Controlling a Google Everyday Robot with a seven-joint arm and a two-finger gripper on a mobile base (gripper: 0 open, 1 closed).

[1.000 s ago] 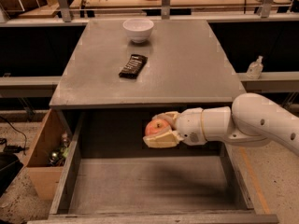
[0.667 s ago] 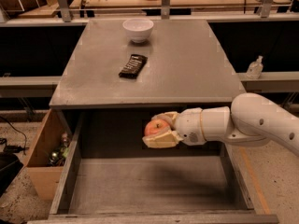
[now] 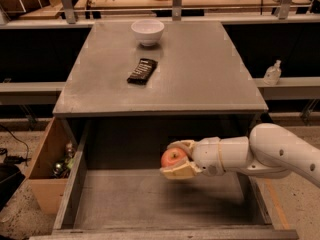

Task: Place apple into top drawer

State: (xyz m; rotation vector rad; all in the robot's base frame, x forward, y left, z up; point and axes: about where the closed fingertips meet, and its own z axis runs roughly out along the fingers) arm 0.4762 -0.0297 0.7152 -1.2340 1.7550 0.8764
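My gripper will release the apple on the flat grey bottom near the middle [image 3: 180,186] of the open top drawer.
The red-orange apple [image 3: 173,157] sits between the fingers of my gripper [image 3: 178,158], which is shut on it. The white arm reaches in from the right and holds the apple above the open top drawer [image 3: 150,196], over its back middle part, just under the table's front edge. The drawer is pulled out wide, with a flat grey bottom and low side walls; nothing lies in it.
On the grey table [image 3: 200,74] stand a white bowl [image 3: 147,31] at the back and a dark flat packet [image 3: 142,71] in the middle. A tan wooden box [image 3: 46,169] with small items stands left of the drawer. A clear bottle [image 3: 272,73] sits on the right shelf.
My gripper with the apple has moved slightly to the right and a bit lower over the drawer; otherwise nothing changed.
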